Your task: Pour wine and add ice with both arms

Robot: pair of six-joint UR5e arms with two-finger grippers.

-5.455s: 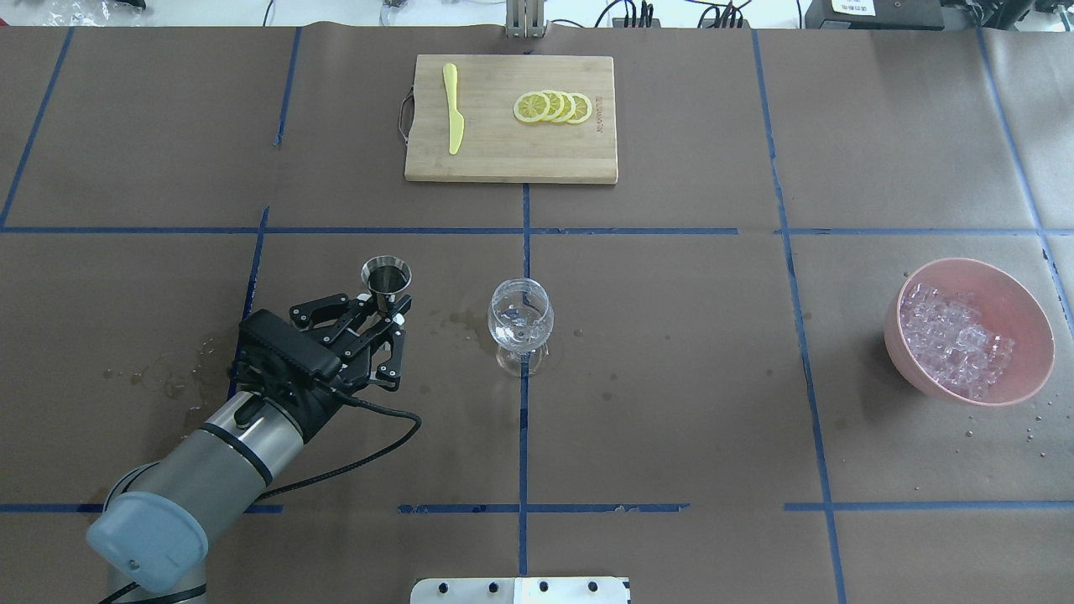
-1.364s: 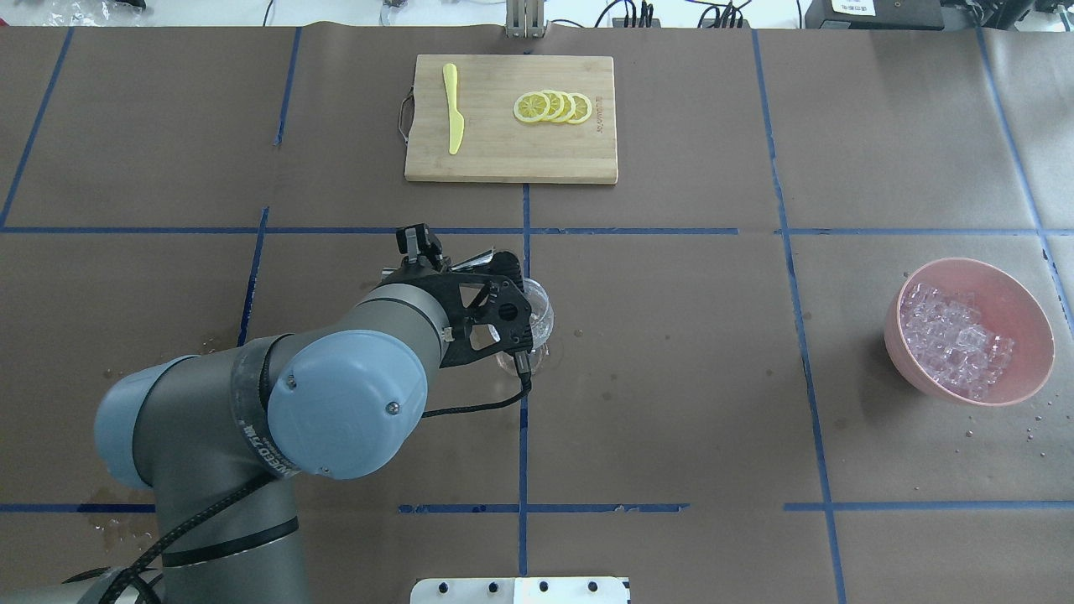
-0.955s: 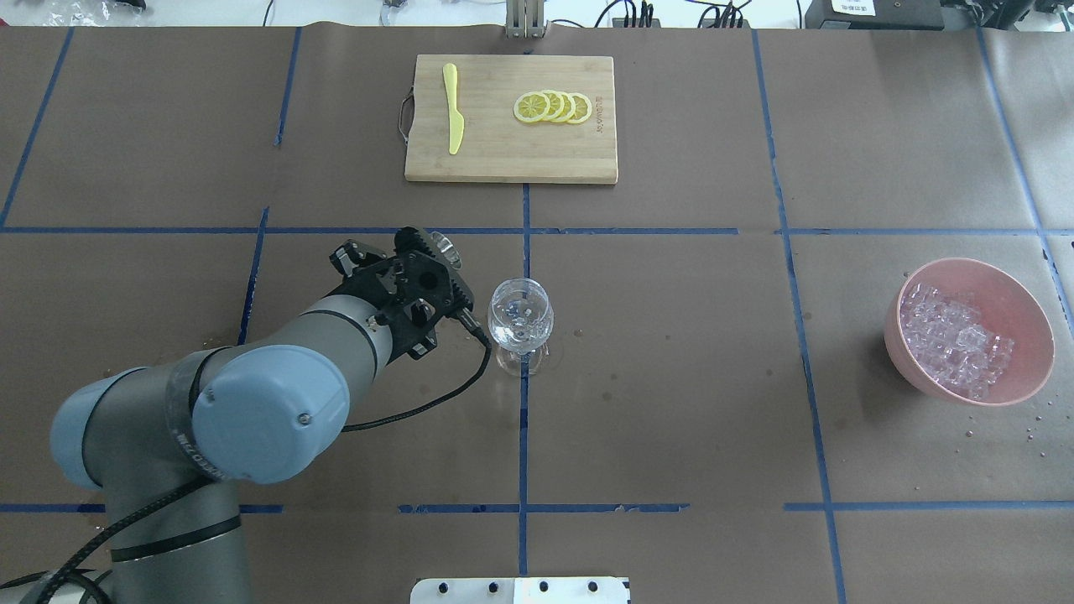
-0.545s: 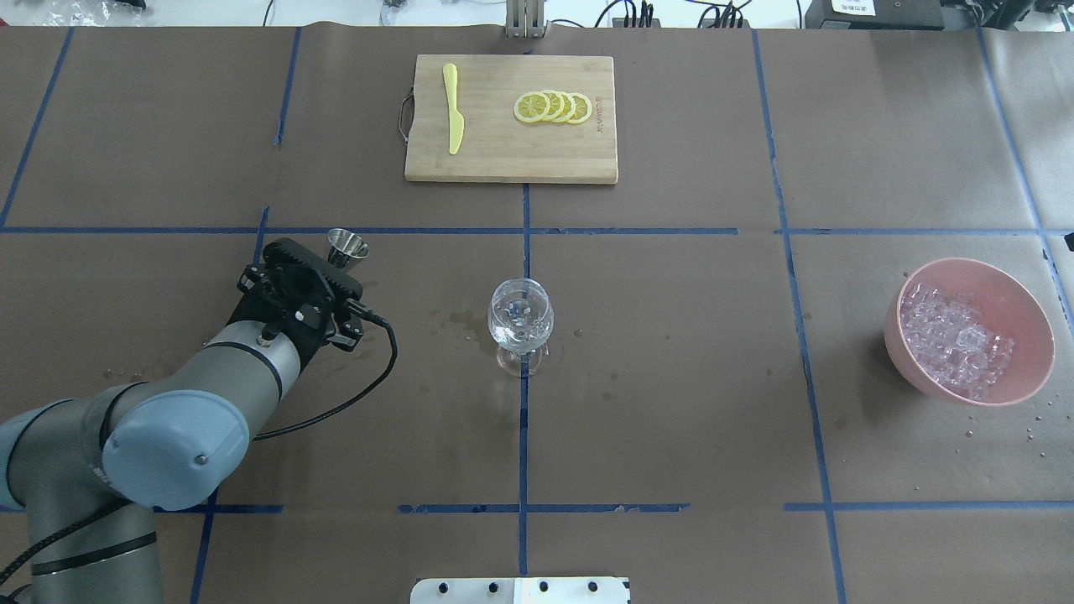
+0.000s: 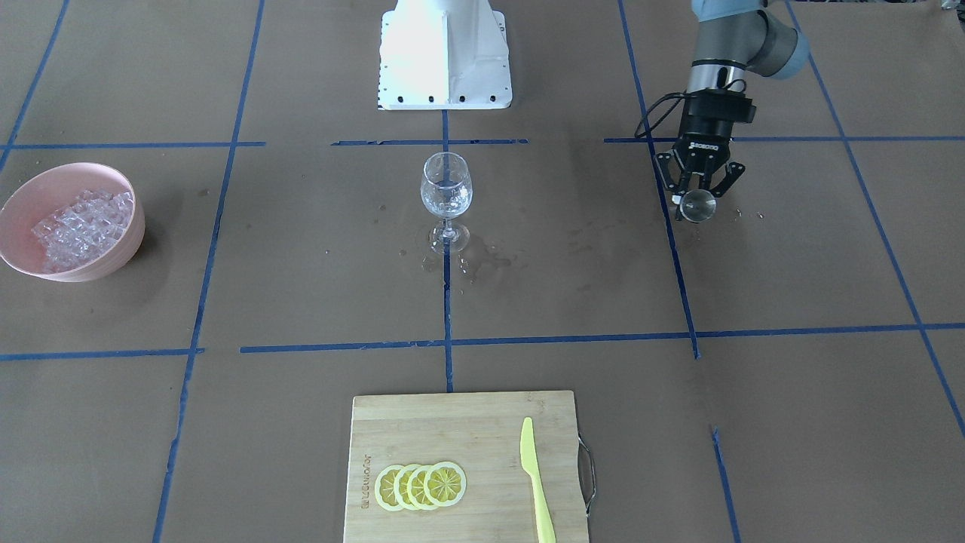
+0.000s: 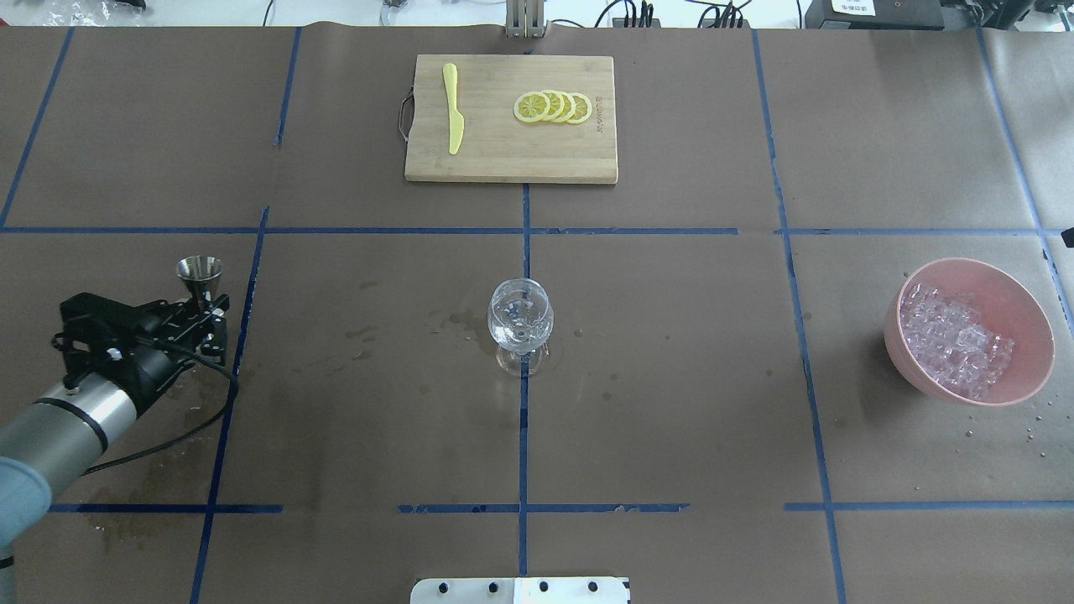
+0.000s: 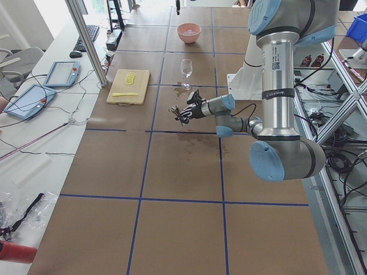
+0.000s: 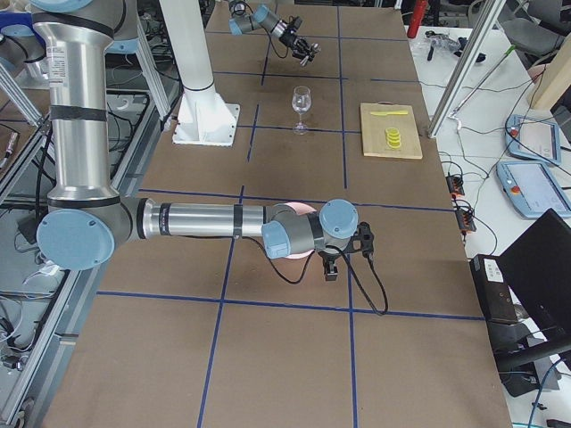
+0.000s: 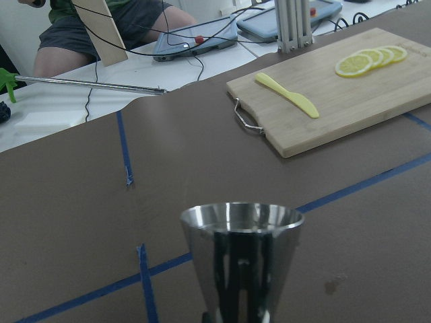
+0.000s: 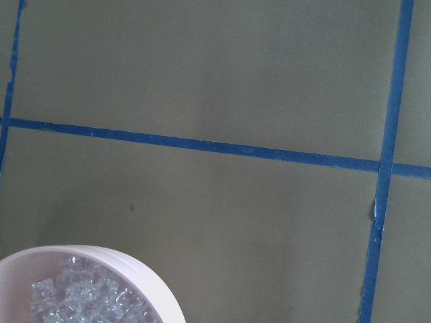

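The robot's left gripper needs to set the metal measuring cup down on the table [image 5: 727, 200] beside the small water drops. The cup is still held well above the table.
My left gripper [image 6: 201, 304] is shut on a small metal measuring cup [image 6: 200, 270], held upright well above the table at the far left. The cup [image 9: 241, 259] fills the lower middle of the left wrist view; its inside is partly visible. A stemmed wine glass [image 6: 520, 321] stands at the table's centre with a little clear liquid in it. The ice [image 6: 952, 335] lies heaped in a pink bowl [image 6: 1028, 310] at the right. My right gripper [image 8: 328, 267] hangs beside that bowl [image 10: 145, 272]; I cannot tell if it is open or shut.
A bamboo cutting board [image 6: 503, 159] at the far middle carries a yellow knife [image 6: 454, 107] and lemon slices [image 6: 553, 106]. Wet patches [image 6: 457, 319] mark the paper left of the glass. The white robot base [image 5: 445, 53] stands at the near edge.
The left arm has swung from over the wine glass back to the far left with the metal cup, which has turned from tilted to upright.
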